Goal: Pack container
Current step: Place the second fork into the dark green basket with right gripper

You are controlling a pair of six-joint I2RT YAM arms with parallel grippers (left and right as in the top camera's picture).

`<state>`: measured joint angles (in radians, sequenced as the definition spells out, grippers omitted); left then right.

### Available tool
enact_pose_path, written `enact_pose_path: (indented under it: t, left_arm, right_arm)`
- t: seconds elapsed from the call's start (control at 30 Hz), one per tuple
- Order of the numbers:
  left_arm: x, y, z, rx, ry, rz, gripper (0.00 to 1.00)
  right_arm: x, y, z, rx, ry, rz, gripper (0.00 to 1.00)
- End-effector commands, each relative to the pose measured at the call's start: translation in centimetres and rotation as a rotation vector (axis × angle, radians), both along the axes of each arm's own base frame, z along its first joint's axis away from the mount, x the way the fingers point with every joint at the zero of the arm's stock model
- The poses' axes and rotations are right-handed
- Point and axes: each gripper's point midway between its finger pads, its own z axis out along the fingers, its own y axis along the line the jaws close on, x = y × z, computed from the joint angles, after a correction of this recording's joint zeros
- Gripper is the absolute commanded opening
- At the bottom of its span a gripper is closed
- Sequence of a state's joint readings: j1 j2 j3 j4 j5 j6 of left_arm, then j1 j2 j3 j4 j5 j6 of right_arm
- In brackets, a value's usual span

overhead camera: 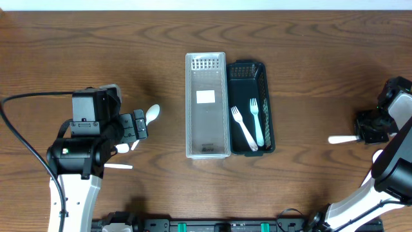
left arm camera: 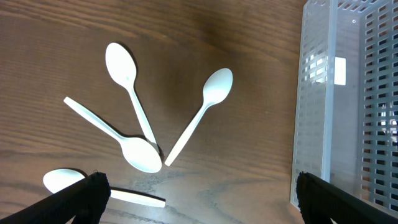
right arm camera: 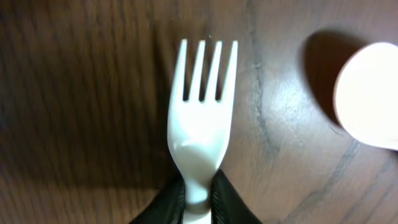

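Next, I release the white fork from my right gripper in the black basket, along the black basket's side [overhead camera: 238,131] by the clear basket. The fork is now close over the table.
A clear plastic basket [overhead camera: 206,145] stands mid-table, touching a black basket [overhead camera: 265,77] that holds two white forks [overhead camera: 248,125]. My left gripper [overhead camera: 137,125] is open and empty above several white spoons [overhead camera: 152,113]. In the left wrist view its fingers [left arm camera: 199,202] straddle bare wood just below the spoons [left arm camera: 134,93], with the clear basket [left arm camera: 317,124] to the right. My right gripper [overhead camera: 368,131] is shut on the handle of a white fork [overhead camera: 341,138]. The right wrist view shows the fork [right arm camera: 200,118] pinched between the fingers [right arm camera: 198,193], close over the table.
A white rounded piece [right arm camera: 370,93], perhaps a spoon bowl, lies beside the held fork. A loose white handle [overhead camera: 118,167] lies near the left arm's base. Wooden table [overhead camera: 309,51] all round.
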<state>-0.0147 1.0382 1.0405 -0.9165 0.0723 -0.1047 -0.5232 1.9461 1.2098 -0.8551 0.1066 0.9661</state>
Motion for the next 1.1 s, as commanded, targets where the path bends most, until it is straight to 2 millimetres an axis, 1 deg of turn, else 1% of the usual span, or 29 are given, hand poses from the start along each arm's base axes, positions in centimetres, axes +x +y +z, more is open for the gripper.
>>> enact_pose_path:
  t: [0.0, 0.07, 0.13, 0.2, 0.27, 0.37, 0.4, 0.47, 0.57, 0.67, 0.73, 0.77, 0.83, 0.87, 0.97, 1.07]
  left_arm:
    - [0.2, 0.1, 0.6, 0.003, -0.016, 0.0, 0.98]
    - [0.2, 0.1, 0.6, 0.003, -0.016, 0.0, 0.98]
    - [0.2, 0.1, 0.6, 0.003, -0.016, 0.0, 0.98]
    - [0.2, 0.1, 0.6, 0.003, -0.016, 0.0, 0.98]
    - [0.2, 0.1, 0.7, 0.003, -0.017, 0.0, 0.98]
    - [0.2, 0.1, 0.6, 0.003, -0.016, 0.0, 0.98]
    - [0.2, 0.1, 0.6, 0.003, -0.016, 0.0, 0.98]
    - [0.2, 0.1, 0.6, 0.003, -0.016, 0.0, 0.98]
    - [0.2, 0.1, 0.6, 0.003, -0.016, 0.0, 0.98]
    - [0.2, 0.1, 0.6, 0.003, -0.016, 0.0, 0.98]
    - [0.2, 0.1, 0.6, 0.003, -0.016, 0.0, 0.98]
    - [0.2, 0.1, 0.6, 0.003, -0.016, 0.0, 0.98]
    - [0.2, 0.1, 0.6, 0.003, -0.015, 0.0, 0.98]
    - [0.2, 0.1, 0.6, 0.003, -0.016, 0.0, 0.98]
    - [0.2, 0.1, 0.6, 0.003, -0.015, 0.0, 0.98]
    - [0.2, 0.1, 0.6, 0.003, -0.015, 0.0, 0.98]
  right_arm:
    - [-1.4, 1.7, -2.2, 0.058, 0.081, 0.035, 0.11]
    - [-1.1, 1.8, -1.9, 0.056, 0.074, 0.063, 0.09]
    - [-0.1, 2.3, -1.2, 0.06, 0.044, 0.128, 0.01]
    - [1.4, 2.8, 0.1, 0.061, -0.005, 0.195, 0.01]
    - [3.1, 3.5, 2.0, 0.047, -0.07, 0.264, 0.01]
    - [5.7, 5.0, 6.3, -0.012, -0.176, 0.361, 0.01]
    - [6.7, 5.8, 8.1, -0.037, -0.22, 0.415, 0.01]
    - [8.4, 7.9, 11.6, -0.086, -0.305, 0.536, 0.01]
    - [10.1, 13.0, 16.8, -0.144, -0.437, 0.741, 0.01]
    - [10.4, 18.5, 19.8, -0.155, -0.523, 0.905, 0.01]
    - [10.0, 22.4, 20.4, -0.137, -0.552, 1.006, 0.01]
    - [9.8, 24.0, 20.4, -0.126, -0.557, 1.045, 0.01]
    - [9.3, 27.1, 19.8, -0.101, -0.548, 1.137, 0.01]
    - [9.1, 28.3, 19.4, -0.091, -0.539, 1.172, 0.02]
    - [8.5, 31.4, 17.1, -0.053, -0.481, 1.266, 0.02]
    - [8.1, 33.4, 14.0, -0.025, -0.393, 1.362, 0.06]
